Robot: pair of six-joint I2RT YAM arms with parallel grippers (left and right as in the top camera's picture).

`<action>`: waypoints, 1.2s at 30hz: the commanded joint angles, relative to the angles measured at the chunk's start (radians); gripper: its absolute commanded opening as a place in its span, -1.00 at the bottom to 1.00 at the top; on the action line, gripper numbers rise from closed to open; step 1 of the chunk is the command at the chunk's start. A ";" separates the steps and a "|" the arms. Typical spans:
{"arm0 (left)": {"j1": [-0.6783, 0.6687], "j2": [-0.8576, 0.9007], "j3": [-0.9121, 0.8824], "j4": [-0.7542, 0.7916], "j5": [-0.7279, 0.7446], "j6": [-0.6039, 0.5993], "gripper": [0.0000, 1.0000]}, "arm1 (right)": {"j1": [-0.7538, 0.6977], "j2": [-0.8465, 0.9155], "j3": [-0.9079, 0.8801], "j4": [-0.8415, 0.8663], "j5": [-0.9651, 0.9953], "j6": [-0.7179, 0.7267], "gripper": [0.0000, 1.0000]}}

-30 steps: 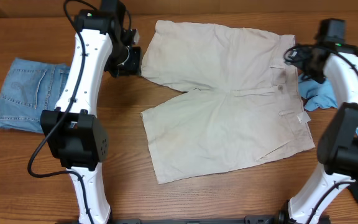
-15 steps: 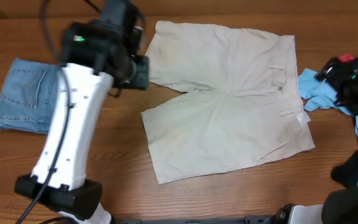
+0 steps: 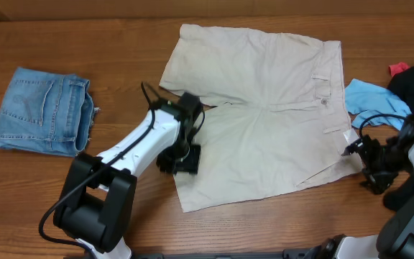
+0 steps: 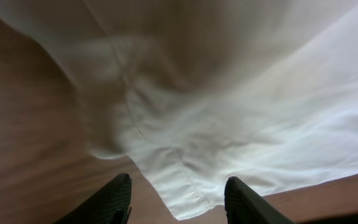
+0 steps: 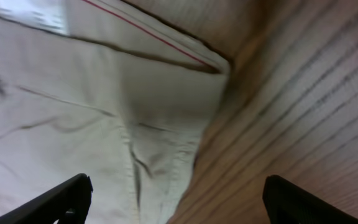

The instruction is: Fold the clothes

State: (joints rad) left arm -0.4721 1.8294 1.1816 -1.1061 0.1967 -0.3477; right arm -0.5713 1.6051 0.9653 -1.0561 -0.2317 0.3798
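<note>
The near leg's hem buckles above its corner. Next, my left gripper grabs the hem corner (image 3: pixel 187 206) and pulls the leg out straight before folding the shorts.
The large cream-beige shorts (image 3: pixel 264 122) lie flat in the middle of the table, waistband to the right, two legs to the left. My left gripper (image 3: pixel 179 160) is open, low over the hem corner of the near leg; that corner (image 4: pixel 191 186) lies between its fingers (image 4: pixel 178 198). My right gripper (image 3: pixel 365 162) is open at the near right corner of the waistband; the shorts' edge (image 5: pixel 166 124) lies between its spread fingers (image 5: pixel 176 202).
Small folded blue denim shorts (image 3: pixel 42 111) lie at the left. A light blue cloth (image 3: pixel 365 104), a black garment (image 3: pixel 412 86) and a red item (image 3: pixel 397 68) lie at the right edge. The wooden table (image 3: pixel 264 223) shows in front.
Both arms have swung down from the far side of the shorts to the near side: the left to the near leg's hem corner, the right to the near waistband corner.
</note>
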 commanded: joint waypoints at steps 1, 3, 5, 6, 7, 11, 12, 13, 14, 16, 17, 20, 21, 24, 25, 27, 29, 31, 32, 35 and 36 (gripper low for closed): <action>-0.009 -0.006 -0.112 0.045 0.149 -0.035 0.00 | -0.031 -0.006 -0.059 0.045 -0.051 0.014 0.75; -0.015 -0.006 -0.132 0.045 0.167 -0.034 -0.01 | -0.031 -0.006 -0.077 0.056 -0.052 0.014 0.75; -0.036 -0.006 -0.144 0.048 0.166 -0.038 -0.02 | -0.030 -0.006 -0.082 0.061 -0.055 0.013 0.75; -0.057 -0.006 -0.151 0.061 0.161 -0.056 -0.01 | -0.031 -0.006 -0.082 0.062 -0.055 0.013 0.75; -0.069 -0.006 -0.155 0.070 0.155 -0.067 0.01 | -0.031 -0.006 -0.082 0.064 -0.056 0.013 0.75; -0.144 -0.006 -0.217 0.125 0.136 -0.190 0.13 | -0.031 -0.006 -0.082 0.077 -0.063 0.013 0.76; -0.153 -0.006 -0.236 0.138 0.137 -0.208 0.13 | -0.031 -0.006 -0.082 0.078 -0.063 0.013 0.75; -0.157 -0.006 -0.254 0.144 0.137 -0.232 0.14 | -0.030 -0.006 -0.082 0.079 -0.063 0.013 0.75; -0.157 -0.006 -0.266 0.146 0.137 -0.244 0.13 | -0.030 -0.006 -0.082 0.079 -0.066 0.013 0.75; -0.157 -0.006 -0.285 0.146 0.136 -0.244 0.05 | -0.030 -0.006 -0.082 0.081 -0.089 0.006 0.75; -0.157 -0.006 -0.291 0.146 0.137 -0.244 -0.09 | -0.030 -0.006 -0.082 0.087 -0.102 0.006 0.75; -0.157 -0.006 -0.296 0.150 0.137 -0.246 -0.54 | -0.030 -0.006 -0.082 0.103 -0.106 0.006 0.73; -0.157 -0.006 -0.296 0.143 0.137 -0.257 -0.58 | -0.030 -0.006 -0.082 0.109 -0.107 0.006 0.73; -0.157 -0.012 -0.296 0.124 0.127 -0.243 -0.07 | -0.030 -0.006 -0.082 0.110 -0.107 0.006 0.73; -0.157 -0.019 -0.296 0.123 0.125 -0.239 -0.02 | -0.030 -0.006 -0.082 0.112 -0.106 0.006 0.73; -0.157 -0.044 -0.296 0.121 0.125 -0.236 0.04 | -0.030 -0.006 -0.082 0.113 -0.106 0.006 0.74; -0.159 -0.099 -0.296 0.104 0.116 -0.258 0.28 | -0.030 -0.006 -0.082 0.113 -0.106 0.006 0.73; -0.164 -0.129 -0.296 0.082 0.077 -0.296 0.38 | -0.030 -0.006 -0.082 0.114 -0.106 0.006 0.73; -0.165 -0.136 -0.297 0.070 0.056 -0.322 0.38 | -0.030 -0.006 -0.082 0.114 -0.106 0.006 0.73; -0.165 -0.137 -0.303 0.053 0.038 -0.376 0.25 | -0.030 -0.006 -0.082 0.117 -0.106 0.006 0.73; -0.168 -0.137 -0.307 0.052 0.027 -0.393 0.27 | -0.031 -0.006 -0.082 0.117 -0.106 0.006 0.74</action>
State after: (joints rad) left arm -0.6289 1.7096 0.8898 -1.0481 0.2752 -0.6655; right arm -0.6014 1.6054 0.8879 -0.9428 -0.3332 0.3882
